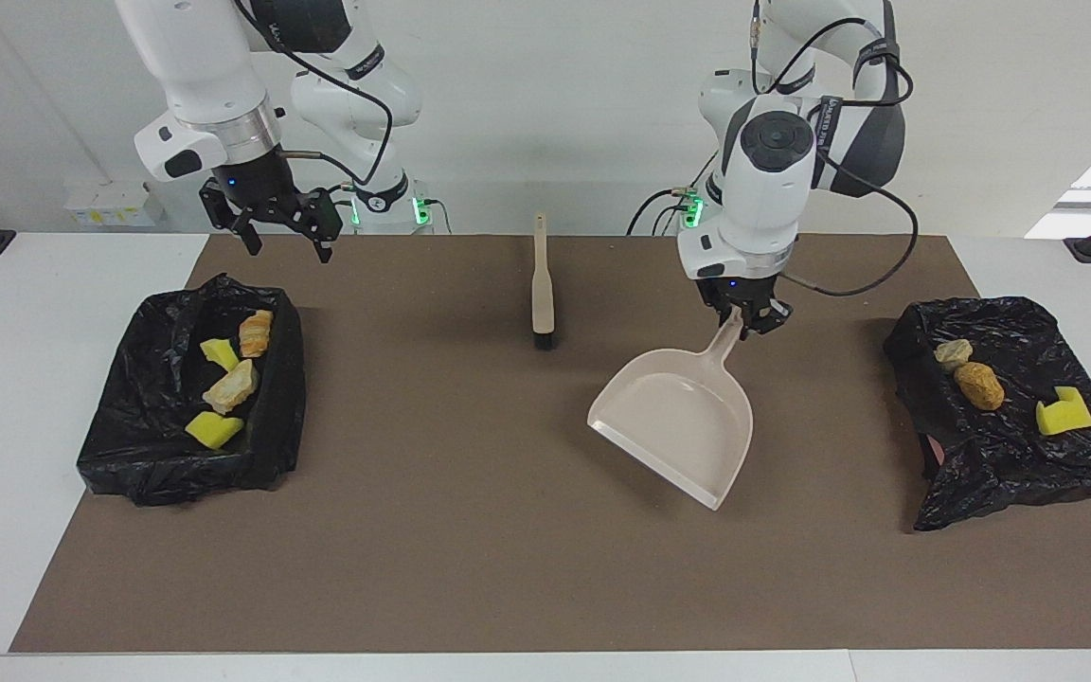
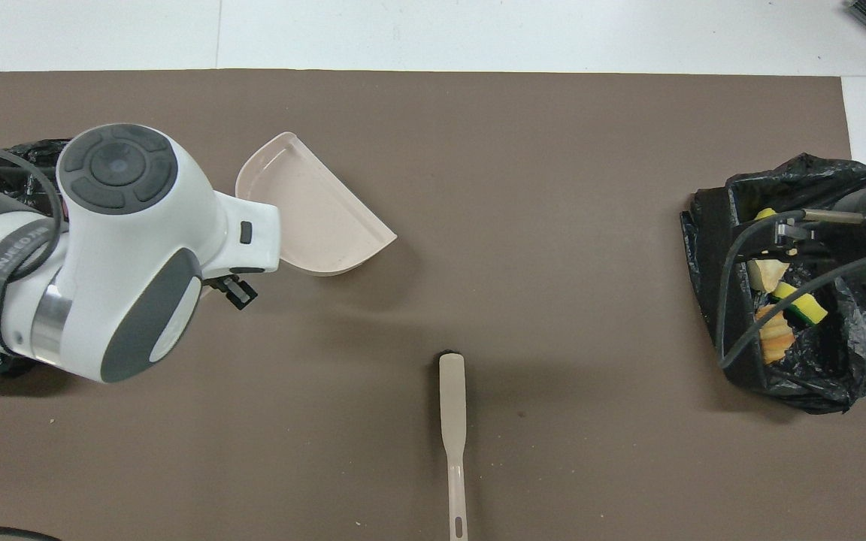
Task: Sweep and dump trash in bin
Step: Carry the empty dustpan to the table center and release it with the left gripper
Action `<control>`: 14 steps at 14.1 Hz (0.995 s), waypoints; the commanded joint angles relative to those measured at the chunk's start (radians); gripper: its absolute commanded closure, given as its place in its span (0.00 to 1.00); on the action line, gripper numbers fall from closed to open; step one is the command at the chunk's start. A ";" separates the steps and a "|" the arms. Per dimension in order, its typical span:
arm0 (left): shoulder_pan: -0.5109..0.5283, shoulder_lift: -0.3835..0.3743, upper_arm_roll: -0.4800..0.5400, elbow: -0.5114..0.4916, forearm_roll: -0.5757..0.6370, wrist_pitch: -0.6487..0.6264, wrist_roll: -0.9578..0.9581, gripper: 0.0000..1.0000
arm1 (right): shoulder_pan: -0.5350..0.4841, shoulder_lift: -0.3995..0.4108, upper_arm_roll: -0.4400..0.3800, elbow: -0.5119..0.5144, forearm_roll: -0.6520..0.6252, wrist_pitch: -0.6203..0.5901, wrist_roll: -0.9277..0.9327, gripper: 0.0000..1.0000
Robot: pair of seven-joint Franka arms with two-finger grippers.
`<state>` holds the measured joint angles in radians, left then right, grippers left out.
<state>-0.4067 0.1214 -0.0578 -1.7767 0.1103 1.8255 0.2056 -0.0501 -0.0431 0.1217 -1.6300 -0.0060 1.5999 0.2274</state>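
Observation:
The robot's left gripper needs to release the beige dustpan on the brown mat (image 2: 439, 238) just beyond the head of the beige brush.
My left gripper (image 1: 742, 320) is shut on the handle of the beige dustpan (image 1: 673, 417), which hangs tilted over the middle of the brown mat with its lip low; the pan (image 2: 313, 207) looks empty. The beige brush (image 1: 542, 284) lies on the mat near the robots, untouched. Three trash scraps, a pale lump (image 1: 953, 353), a brown lump (image 1: 978, 385) and a yellow sponge chunk (image 1: 1064, 415), lie on a crumpled black bag (image 1: 1000, 464) at the left arm's end. Several more scraps (image 1: 228, 386) sit in the black-lined bin (image 1: 129, 455) at the right arm's end, with my open right gripper (image 1: 287, 242) above its robot-side edge.
The brown mat (image 1: 470, 530) covers most of the white table. In the overhead view the left arm's wrist hides the dustpan handle and most of the black bag at its end. The brush (image 2: 452, 421) points its handle toward the robots.

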 commanded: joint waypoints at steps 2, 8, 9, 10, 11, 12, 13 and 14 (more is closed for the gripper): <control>-0.099 0.046 0.019 -0.018 -0.108 0.157 -0.280 1.00 | -0.019 -0.017 0.007 -0.021 0.020 0.023 -0.034 0.00; -0.213 0.152 0.019 -0.006 -0.164 0.370 -0.547 1.00 | -0.020 -0.017 0.007 -0.021 0.020 0.023 -0.034 0.00; -0.219 0.158 0.019 -0.009 -0.164 0.371 -0.593 1.00 | -0.020 -0.017 0.007 -0.021 0.020 0.023 -0.034 0.00; -0.246 0.168 0.019 -0.015 -0.167 0.383 -0.644 1.00 | -0.019 -0.017 0.007 -0.021 0.020 0.023 -0.034 0.00; -0.257 0.178 0.018 -0.021 -0.169 0.390 -0.688 1.00 | -0.020 -0.017 0.007 -0.021 0.020 0.023 -0.034 0.00; -0.259 0.178 0.018 -0.030 -0.172 0.391 -0.728 1.00 | -0.019 -0.017 0.007 -0.021 0.020 0.023 -0.034 0.00; -0.273 0.185 0.018 -0.032 -0.187 0.396 -0.793 1.00 | -0.020 -0.017 0.007 -0.021 0.020 0.023 -0.036 0.00; -0.288 0.213 0.018 -0.033 -0.196 0.415 -0.865 1.00 | -0.020 -0.017 0.007 -0.021 0.020 0.023 -0.037 0.00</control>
<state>-0.6587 0.3152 -0.0584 -1.7866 -0.0593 2.1904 -0.5555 -0.0502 -0.0431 0.1217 -1.6300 -0.0060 1.5999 0.2274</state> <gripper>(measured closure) 0.670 0.000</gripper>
